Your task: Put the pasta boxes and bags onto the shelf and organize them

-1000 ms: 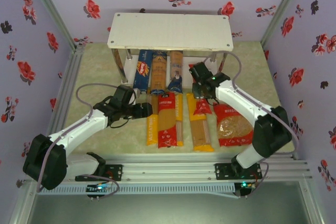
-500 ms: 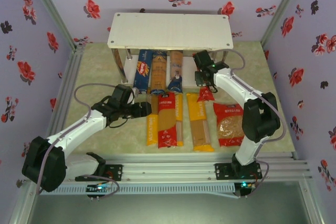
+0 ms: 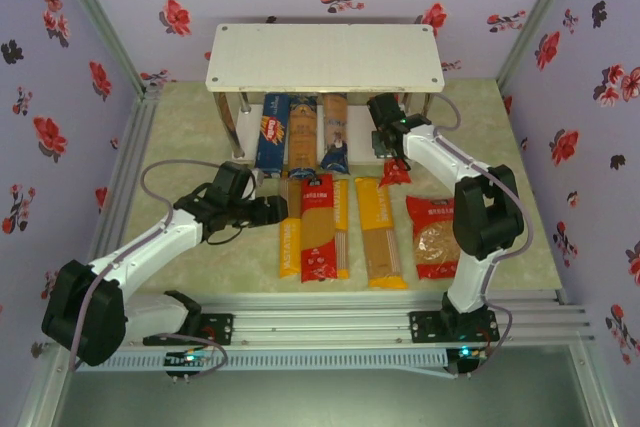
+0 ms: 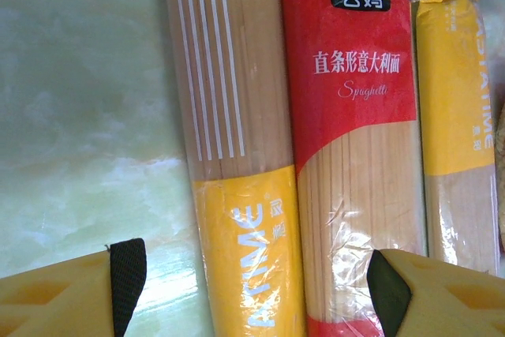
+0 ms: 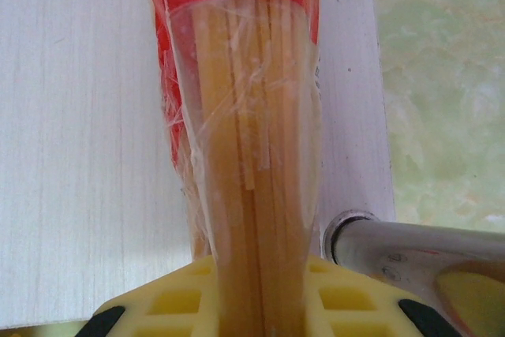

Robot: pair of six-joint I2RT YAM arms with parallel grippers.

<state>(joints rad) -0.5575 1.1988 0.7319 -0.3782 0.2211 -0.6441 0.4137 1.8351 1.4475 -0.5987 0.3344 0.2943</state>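
My right gripper is to leave the long red bag of spaghetti on the white lower board [image 3: 391,133] [image 5: 259,171] next to the shiny shelf leg.
My right gripper [image 3: 384,139] is shut on a long red bag [image 3: 394,173] of spaghetti, at the right end of the shelf [image 3: 325,57] under its top board. In the right wrist view the bag [image 5: 245,116] runs forward from my right gripper [image 5: 264,309] over the white lower board [image 5: 79,155]. One blue pasta box [image 3: 272,132] and two brownish ones [image 3: 335,132] lie on the lower tier. My left gripper [image 3: 275,210] stands open and low over a yellow bag [image 4: 237,219], its fingers [image 4: 122,278] straddling that bag and part of a red bag [image 4: 355,116].
A shiny shelf leg [image 5: 394,249] stands just right of the held bag. On the table lie another yellow-orange bag [image 3: 378,232] and a wide red bag [image 3: 440,237] of short pasta. Bare table [image 3: 170,147] lies left of the shelf.
My right arm has reached forward and carried the red bag further in under the shelf's top board. The left arm has not moved.
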